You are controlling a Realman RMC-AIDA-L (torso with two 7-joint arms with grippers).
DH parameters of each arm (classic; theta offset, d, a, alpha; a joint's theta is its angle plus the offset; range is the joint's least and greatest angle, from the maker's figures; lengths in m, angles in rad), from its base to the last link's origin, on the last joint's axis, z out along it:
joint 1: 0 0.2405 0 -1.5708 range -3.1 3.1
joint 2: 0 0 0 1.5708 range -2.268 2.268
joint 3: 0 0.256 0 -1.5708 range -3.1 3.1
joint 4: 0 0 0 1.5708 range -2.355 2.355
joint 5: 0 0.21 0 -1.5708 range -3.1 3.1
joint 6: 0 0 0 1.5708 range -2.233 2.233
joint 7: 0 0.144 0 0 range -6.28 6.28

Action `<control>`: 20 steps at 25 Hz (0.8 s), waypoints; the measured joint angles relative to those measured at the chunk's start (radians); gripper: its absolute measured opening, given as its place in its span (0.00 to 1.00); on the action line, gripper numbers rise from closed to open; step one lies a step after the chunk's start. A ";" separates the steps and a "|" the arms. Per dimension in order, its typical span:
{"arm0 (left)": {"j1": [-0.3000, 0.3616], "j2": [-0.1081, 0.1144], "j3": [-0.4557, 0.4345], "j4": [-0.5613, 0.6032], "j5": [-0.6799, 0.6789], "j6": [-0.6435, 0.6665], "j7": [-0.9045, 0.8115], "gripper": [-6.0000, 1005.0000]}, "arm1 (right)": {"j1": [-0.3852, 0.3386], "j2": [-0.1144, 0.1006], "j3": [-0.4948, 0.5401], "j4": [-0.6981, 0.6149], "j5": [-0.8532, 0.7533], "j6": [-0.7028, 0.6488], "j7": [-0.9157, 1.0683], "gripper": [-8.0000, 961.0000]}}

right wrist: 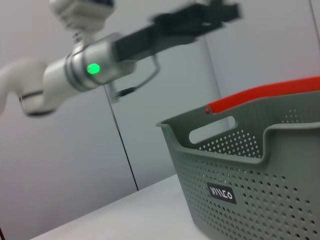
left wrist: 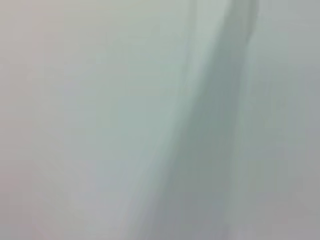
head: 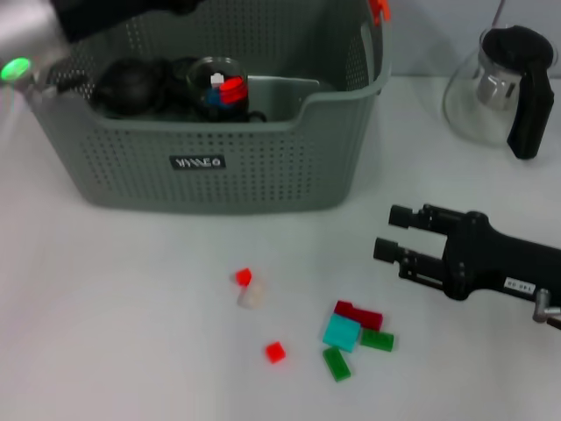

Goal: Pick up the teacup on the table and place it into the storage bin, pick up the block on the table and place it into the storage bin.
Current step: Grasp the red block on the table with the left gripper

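The red block [head: 244, 277] beside the whitish block, the one nearest the storage bin, is next for my left gripper to go to and close on.
The grey perforated storage bin [head: 263, 167] stands at the back left of the table, and its wall and red-orange handle take up the right part of the right wrist view [right wrist: 260, 170]. Inside it a glass teacup [head: 217, 86] sits beside black objects, with red, blue and white pieces showing in it. Several small blocks lie on the table in front, among them a red block [head: 275, 352] and a cyan block [head: 342, 332]. My right gripper [head: 390, 231] hovers open and empty to the right of the blocks. My left gripper [right wrist: 220, 11] hangs above the bin.
A glass teapot [head: 500, 92] with a black handle stands at the back right. Green blocks [head: 336, 363], a dark red block [head: 358, 314] and a whitish block [head: 252, 296] lie among the others. The left wrist view shows only a pale blurred surface.
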 joint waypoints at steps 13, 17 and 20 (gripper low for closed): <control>0.115 -0.001 -0.172 -0.242 0.321 0.242 0.388 0.66 | 0.009 0.002 0.000 0.000 -0.001 0.003 0.003 0.65; 0.146 -0.026 -0.161 -0.256 0.443 0.183 0.484 0.65 | 0.005 0.002 0.000 0.002 -0.001 0.004 0.004 0.65; 0.158 -0.034 -0.143 -0.300 0.476 0.113 0.555 0.65 | -0.001 -0.001 0.000 0.002 -0.001 -0.001 0.004 0.65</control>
